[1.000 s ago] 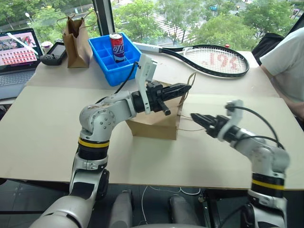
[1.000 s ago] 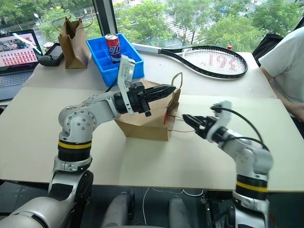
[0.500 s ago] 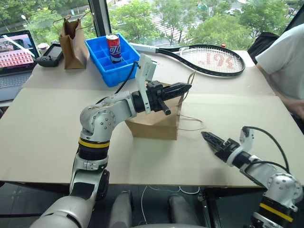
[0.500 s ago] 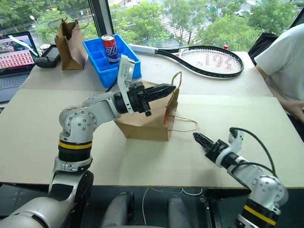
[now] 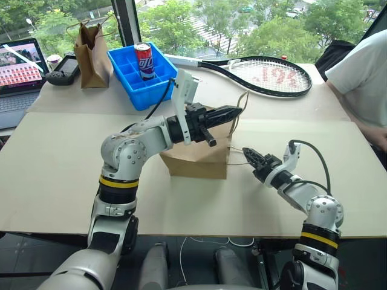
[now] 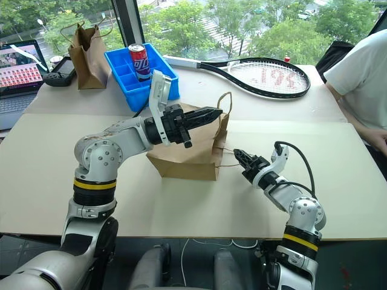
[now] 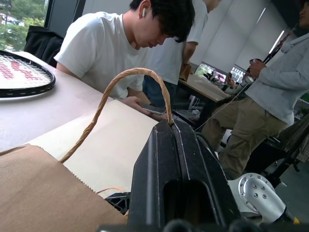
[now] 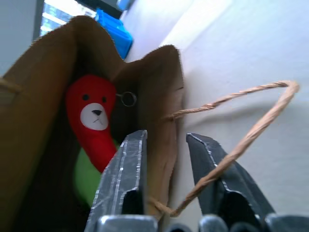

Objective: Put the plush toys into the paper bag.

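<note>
My left gripper needs to bring the tipped paper bag upright on the table (image 5: 211, 169) between the blue tray and the table's near edge, and only then let go of it.
The paper bag (image 5: 196, 158) lies on its side at the table's middle, its mouth facing right. My left gripper (image 5: 233, 112) reaches over it and is shut on the upper loop handle (image 7: 125, 77), holding the mouth up. Inside the bag, the right wrist view shows the plush toys: the red toy (image 8: 94, 121) with a white face, and the green toy (image 8: 87, 176) below it. My right gripper (image 5: 247, 152) is at the mouth's lower edge, fingers (image 8: 123, 179) a little apart. The bag's rim stands between them, and the lower handle (image 8: 251, 125) crosses one finger.
At the back stand a blue tray (image 5: 130, 75) holding a soda can (image 5: 147, 60), a narrower brown bag (image 5: 94, 51), a laptop (image 5: 18, 66) and a controller (image 5: 63, 69). A tennis racket (image 5: 272, 75) lies back right. A person in white (image 5: 363, 66) sits at the right edge.
My right gripper moved toward the table's front edge, then came back to the bag's mouth, a little lower, with its fingers closer together. The left gripper kept still on the handle.
</note>
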